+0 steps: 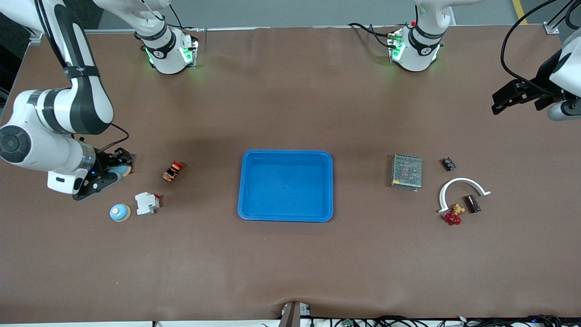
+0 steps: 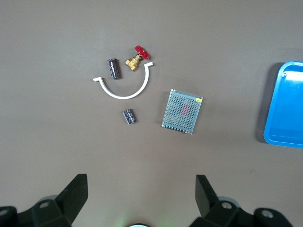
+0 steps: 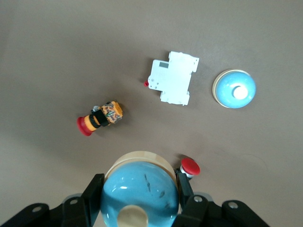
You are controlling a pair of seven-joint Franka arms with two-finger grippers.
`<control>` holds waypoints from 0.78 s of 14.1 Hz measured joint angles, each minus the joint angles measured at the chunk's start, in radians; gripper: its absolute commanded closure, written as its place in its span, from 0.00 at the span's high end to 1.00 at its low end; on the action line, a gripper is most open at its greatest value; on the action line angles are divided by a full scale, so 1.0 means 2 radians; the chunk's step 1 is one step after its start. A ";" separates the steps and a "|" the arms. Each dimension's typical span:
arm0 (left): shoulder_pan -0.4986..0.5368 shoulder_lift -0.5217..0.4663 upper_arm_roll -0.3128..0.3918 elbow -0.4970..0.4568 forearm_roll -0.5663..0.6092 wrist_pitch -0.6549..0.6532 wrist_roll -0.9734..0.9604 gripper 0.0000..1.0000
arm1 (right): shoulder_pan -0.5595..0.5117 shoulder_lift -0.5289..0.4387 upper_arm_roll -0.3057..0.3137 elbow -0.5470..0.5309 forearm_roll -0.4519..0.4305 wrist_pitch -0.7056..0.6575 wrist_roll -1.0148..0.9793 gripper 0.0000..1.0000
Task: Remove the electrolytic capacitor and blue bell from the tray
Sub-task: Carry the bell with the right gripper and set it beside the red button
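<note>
Next, my right gripper lets go of the blue bell on the table (image 1: 155, 166) (image 3: 129, 145) close beside the orange-red push-button.
My right gripper (image 1: 119, 166) (image 3: 139, 183) is shut on a blue bell (image 1: 122, 170) (image 3: 140, 194) with a cream base, well above the right arm's end of the table. A second blue bell (image 1: 120, 212) (image 3: 234, 89) sits on the table nearer the front camera. The capacitor (image 1: 471, 203) (image 2: 113, 68), a dark cylinder, lies inside a white arc-shaped part (image 1: 463, 184) (image 2: 124, 92) at the left arm's end. My left gripper (image 1: 500, 102) (image 2: 142, 183) hangs open and empty, high over the table's edge at that end.
A blue tray (image 1: 286, 153) (image 2: 284, 104) sits mid-table. A meshed metal box (image 1: 406, 171), a small black part (image 1: 448, 164) and a red-handled valve (image 1: 454, 215) lie near the capacitor. A white breaker (image 1: 147, 203), an orange-red push-button (image 1: 172, 171) and a small red button (image 3: 190, 166) lie near the bells.
</note>
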 measured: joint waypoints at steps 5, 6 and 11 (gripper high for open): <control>-0.003 0.000 -0.002 0.000 0.000 0.000 0.000 1.00 | -0.006 -0.029 0.002 -0.118 0.000 0.115 -0.011 0.46; -0.003 0.000 -0.002 0.000 0.000 0.000 0.000 1.00 | -0.011 -0.031 0.002 -0.136 0.000 0.137 -0.019 0.46; -0.003 0.000 -0.003 0.000 0.000 0.000 0.000 1.00 | -0.024 -0.031 0.002 -0.201 0.001 0.222 -0.037 0.46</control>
